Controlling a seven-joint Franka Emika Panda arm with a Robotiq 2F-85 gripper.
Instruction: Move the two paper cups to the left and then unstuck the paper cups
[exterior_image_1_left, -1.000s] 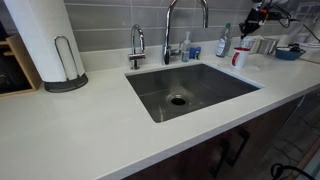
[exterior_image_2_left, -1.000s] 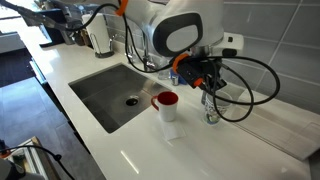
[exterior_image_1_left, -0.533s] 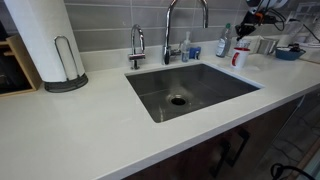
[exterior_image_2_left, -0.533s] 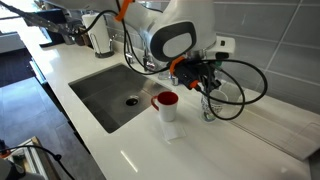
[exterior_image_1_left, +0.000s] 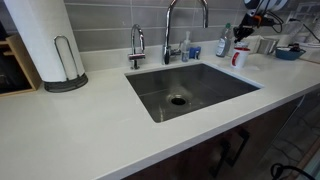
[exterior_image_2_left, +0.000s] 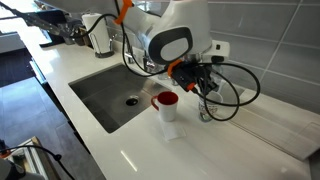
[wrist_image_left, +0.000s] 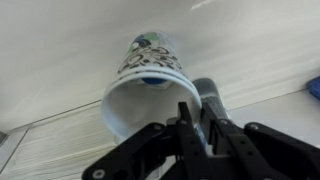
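I will open my gripper, which sits deep over the side of the nested paper cups, lift slightly and pinch just the upper cup's rim (wrist_image_left: 184, 80) before pulling up.
In the wrist view my gripper (wrist_image_left: 190, 125) is opening at the rim of a white paper cup (wrist_image_left: 145, 85). One finger is inside its wall and one outside. The cup's open mouth faces the camera, and its far end carries a dark printed pattern. A second paper cup is nested in it. In an exterior view the gripper (exterior_image_2_left: 205, 88) points down over the white counter, with the paper cup (exterior_image_2_left: 207, 108) under it, just right of the red-and-white cup (exterior_image_2_left: 166, 105). The gripper also shows at the far right of an exterior view (exterior_image_1_left: 252, 28).
A steel sink (exterior_image_1_left: 190, 90) with a tall faucet (exterior_image_1_left: 170, 30) is set in the white counter (exterior_image_1_left: 90, 130). A bottle (exterior_image_1_left: 223, 42), the red-and-white cup (exterior_image_1_left: 240, 57) and a blue bowl (exterior_image_1_left: 288, 52) stand near the gripper. A paper towel roll (exterior_image_1_left: 45, 40) stands at the far left.
The arm has shifted a little to the left in the exterior view, carrying the paper cup with it. The red-and-white cup has not moved.
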